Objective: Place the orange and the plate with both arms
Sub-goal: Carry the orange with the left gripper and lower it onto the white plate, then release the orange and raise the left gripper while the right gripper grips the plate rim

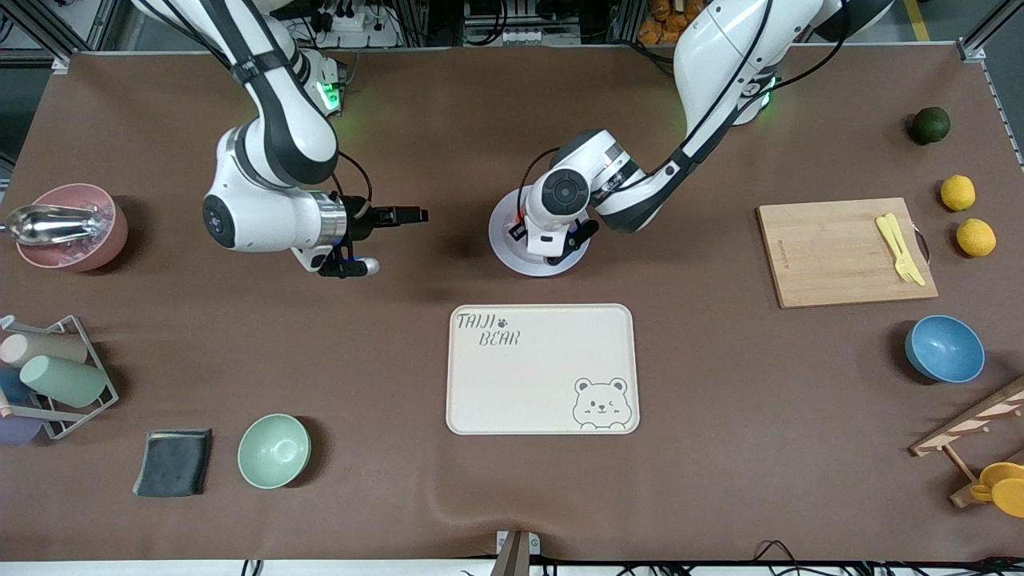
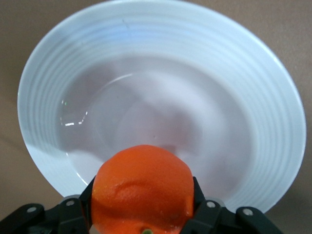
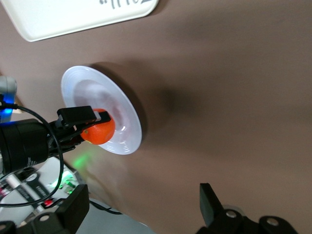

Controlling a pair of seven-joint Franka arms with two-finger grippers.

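Observation:
I should next move my right gripper to the white plate's near rim (image 1: 494,234) (image 3: 128,104), on the side that faces away from the cutting board, and close it there.
The white plate (image 1: 504,244) lies on the brown table, farther from the front camera than the cream bear tray. My left gripper (image 1: 560,244) hangs low over the plate, shut on the orange (image 2: 142,190). The plate's well and rim (image 2: 195,73) fill the left wrist view under the fruit. The right wrist view shows the orange (image 3: 99,132) over the plate (image 3: 127,113) in the left gripper (image 3: 92,122). My right gripper (image 1: 404,214) is open and empty, held level above the table beside the plate, toward the right arm's end. It also shows in the right wrist view (image 3: 144,209).
The bear tray (image 1: 542,400) lies nearer the front camera than the plate. A cutting board (image 1: 832,256) with yellow cutlery, two lemons (image 1: 958,193), a dark green fruit (image 1: 930,125) and a blue bowl (image 1: 944,349) sit toward the left arm's end. A pink bowl (image 1: 72,228), cup rack (image 1: 56,376), cloth (image 1: 173,462) and green bowl (image 1: 274,450) sit toward the right arm's end.

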